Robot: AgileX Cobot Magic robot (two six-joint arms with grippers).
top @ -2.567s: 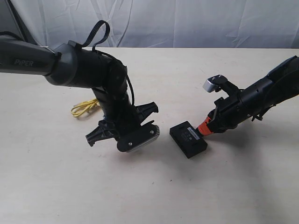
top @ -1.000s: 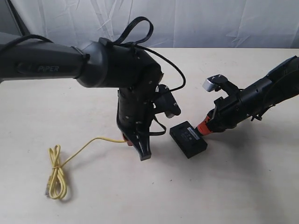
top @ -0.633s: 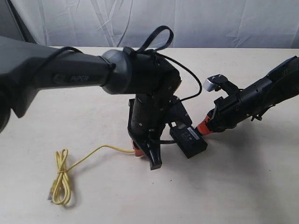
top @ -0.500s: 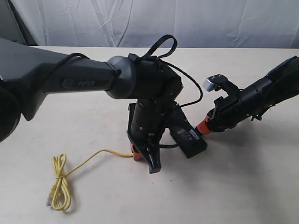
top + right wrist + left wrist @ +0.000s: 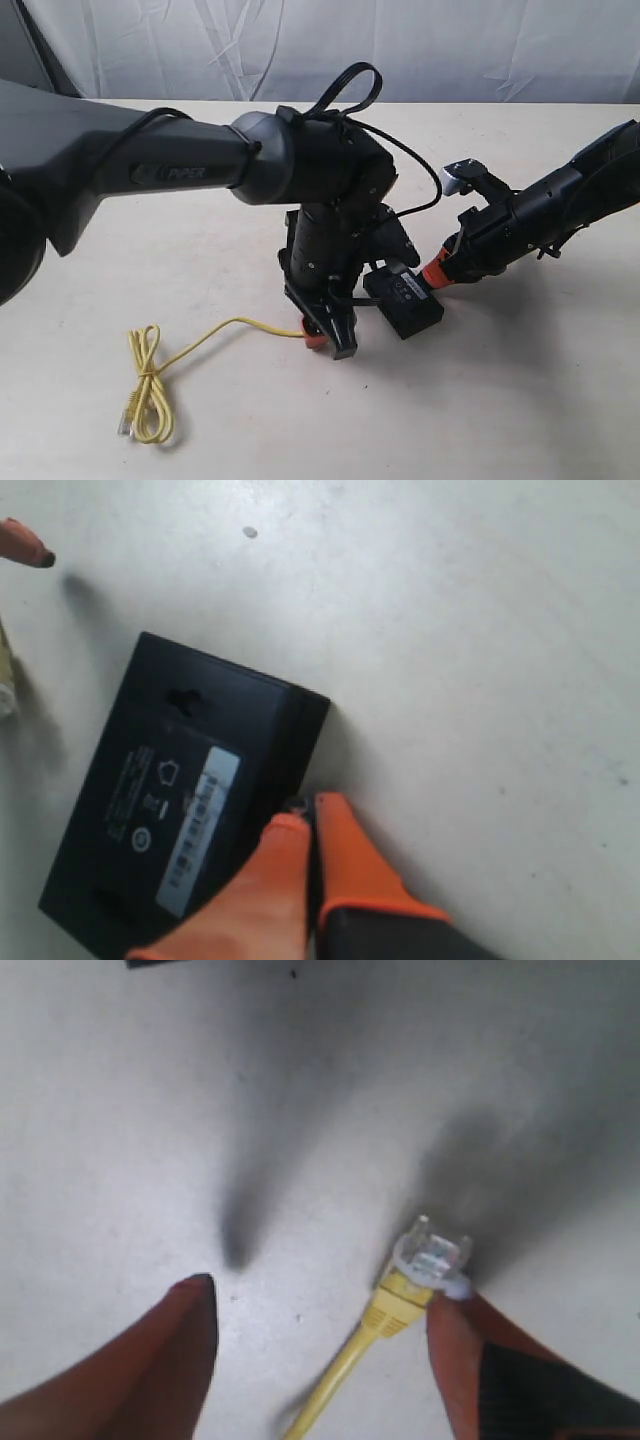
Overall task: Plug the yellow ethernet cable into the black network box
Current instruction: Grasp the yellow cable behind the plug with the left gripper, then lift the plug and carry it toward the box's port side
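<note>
Next, I line my left gripper up with the yellow cable and grip just behind the plug (image 5: 391,1308), since the clear plug slants against one of that gripper's fingers.
The yellow ethernet cable (image 5: 215,333) lies on the table, its knotted coil (image 5: 147,392) at the front left. Its clear plug (image 5: 432,1257) rests on the surface against one orange finger (image 5: 460,1360) of my left gripper (image 5: 322,1295), which is open and points down just left of the black network box (image 5: 403,298). The other finger stands well apart from the plug. My right gripper (image 5: 307,813) is shut, its orange tips against the box's (image 5: 170,790) right side by a corner. A white label strip (image 5: 200,825) shows on the box's top.
The pale table (image 5: 520,400) carries only the box and the cable. A white cloth backdrop (image 5: 450,50) hangs behind the far edge. The bulky left arm (image 5: 180,170) reaches over the table's left and middle. A black cable loop (image 5: 350,85) sticks up from its wrist.
My left gripper's jaws have opened, and the plug now touches only one finger. The gripper has shifted slightly toward the box, dragging the cable's coil a little to the right. The right arm has stayed still.
</note>
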